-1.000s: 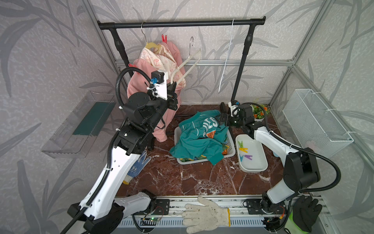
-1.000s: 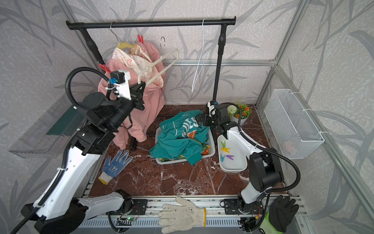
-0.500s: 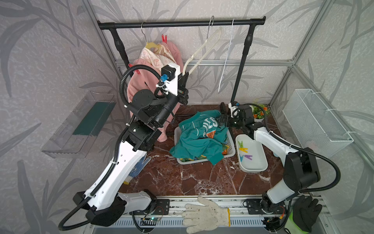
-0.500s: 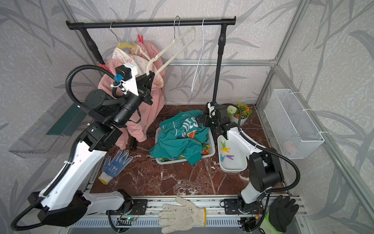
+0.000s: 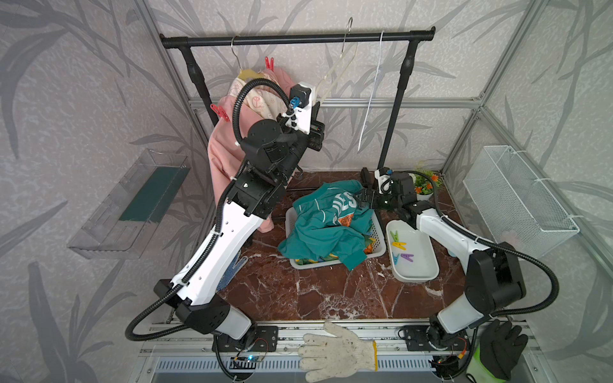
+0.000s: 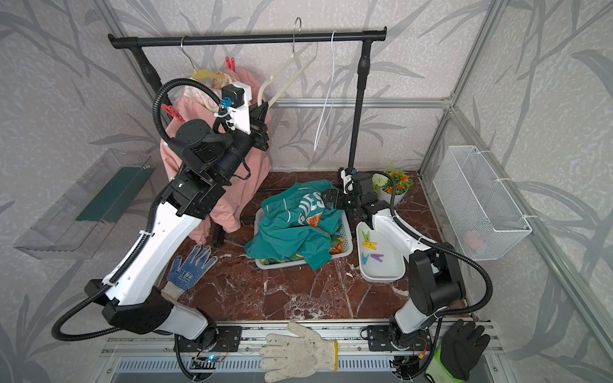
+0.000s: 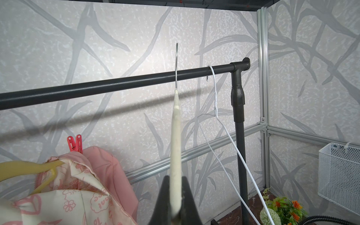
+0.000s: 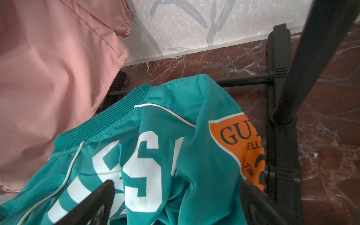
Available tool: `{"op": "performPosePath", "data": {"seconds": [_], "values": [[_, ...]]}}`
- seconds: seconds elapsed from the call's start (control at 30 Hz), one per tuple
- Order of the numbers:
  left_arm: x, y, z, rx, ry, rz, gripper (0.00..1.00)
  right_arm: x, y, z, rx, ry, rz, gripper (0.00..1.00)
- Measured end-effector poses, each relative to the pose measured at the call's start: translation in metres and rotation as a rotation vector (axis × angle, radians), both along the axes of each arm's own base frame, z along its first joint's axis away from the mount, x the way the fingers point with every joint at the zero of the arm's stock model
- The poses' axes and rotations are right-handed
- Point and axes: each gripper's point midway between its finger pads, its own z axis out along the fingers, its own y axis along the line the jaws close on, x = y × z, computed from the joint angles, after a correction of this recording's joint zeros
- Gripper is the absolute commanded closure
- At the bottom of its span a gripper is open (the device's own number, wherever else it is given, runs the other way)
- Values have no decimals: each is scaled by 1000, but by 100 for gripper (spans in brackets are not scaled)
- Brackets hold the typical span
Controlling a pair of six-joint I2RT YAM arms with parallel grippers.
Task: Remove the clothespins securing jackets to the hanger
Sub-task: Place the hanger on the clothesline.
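Observation:
My left gripper will let go of the cream hanger on the black rail (image 7: 190,137), between the pink jacket and the white wire hanger.
My left gripper (image 5: 317,106) (image 6: 264,106) (image 7: 176,188) is shut on the lower end of a bare cream hanger (image 5: 335,66) (image 7: 176,126), whose hook reaches up past the black rail (image 5: 298,39). The pink jacket (image 5: 225,156) (image 7: 109,167) hangs on a yellow hanger (image 7: 23,169), with two red clothespins (image 5: 269,63) (image 5: 219,112) (image 7: 75,143) on it. The teal jacket (image 5: 331,219) (image 8: 155,136) lies heaped in a white basket (image 5: 378,245). My right gripper (image 5: 363,199) (image 8: 177,185) hovers open just over it. Several clothespins (image 5: 399,245) lie in a white tray (image 5: 418,268).
A white wire hanger (image 5: 371,93) (image 7: 216,101) hangs on the rail near the right post (image 5: 394,126). A mesh basket (image 5: 517,195) is on the right wall and a clear bin (image 5: 132,205) on the left. A flower pot (image 5: 424,185) and gloves (image 6: 189,265) (image 5: 335,351) lie about.
My left arm has carried the cream hanger up and to the right, from beside the pink jacket to the rail. The right arm has stayed put.

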Motion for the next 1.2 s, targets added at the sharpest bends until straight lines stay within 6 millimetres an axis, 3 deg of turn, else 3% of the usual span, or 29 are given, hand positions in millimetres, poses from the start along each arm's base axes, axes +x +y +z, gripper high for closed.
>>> {"op": "performPosePath", "data": {"seconds": [0.33, 0.57, 0.7, 0.8, 0.83, 0.93, 1.0, 1.07, 1.2], "values": [[15, 1, 12, -21, -6, 30, 100, -5, -6, 9, 0, -22, -11, 1], [23, -5, -8, -1, 58, 18, 100, -6, -8, 11, -3, -30, -12, 1], [27, -10, -30, 14, 107, 1, 100, -5, -12, 11, -7, -30, -18, 1], [25, -11, -32, 13, 111, -12, 98, -5, -13, 10, -10, -24, -17, 1], [23, -11, -31, 11, 111, -17, 88, -4, -13, 10, -11, -23, -16, 1], [15, -9, -30, 14, 118, -39, 45, -2, -13, 12, -12, -27, -14, 1], [7, -7, -32, 17, 126, -55, 28, 0, -12, 12, -12, -29, -13, 1], [-5, -2, -38, 19, 131, -68, 21, 3, -11, 13, -12, -30, -10, 1], [-29, 8, -54, 20, 147, -87, 18, 14, -10, 14, -14, -33, -12, 1]]}}
